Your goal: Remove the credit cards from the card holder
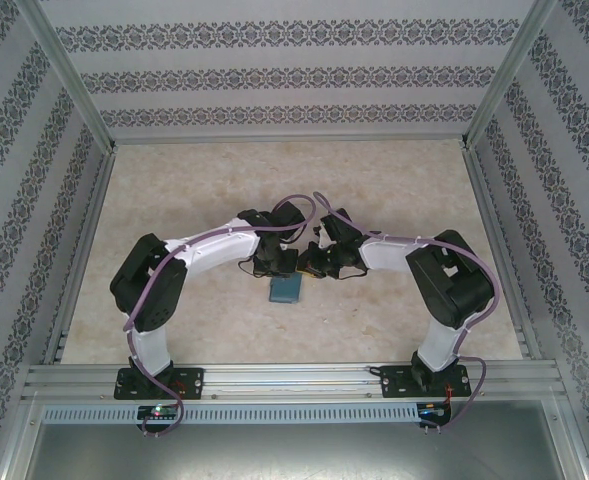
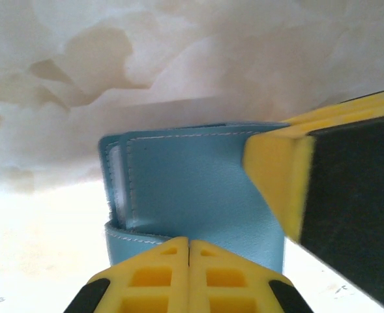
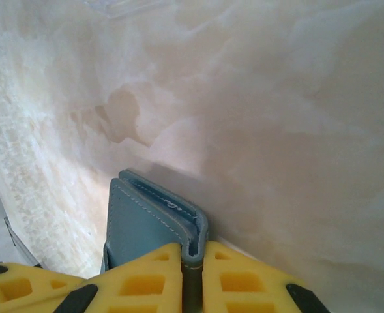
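The strap lies over the card holder's cover, so the robot's left gripper should take the strap point(image 2: 134, 238) and pull it clear before the right gripper opens the cover.
The teal card holder point(image 1: 285, 291) rests on the pale table just below where my two grippers meet. In the right wrist view my right gripper point(image 3: 192, 251) is shut on one edge of the card holder point(image 3: 143, 228), and a teal layer shows between its yellow fingers. In the left wrist view my left gripper point(image 2: 190, 244) is shut, its tips against the card holder's point(image 2: 192, 189) face with nothing visible between them. One of the right gripper's fingers point(image 2: 276, 176) overlaps the holder's upper right corner. The credit cards are hidden; a pale strip point(image 2: 116, 182) shows between the holder's layers.
The marble-patterned table point(image 1: 394, 190) is ringed by patterned walls and a metal frame. Both arms bend inward from their bases point(image 1: 159, 380) point(image 1: 426, 378) on the near rail, and their wrists crowd the table's middle.
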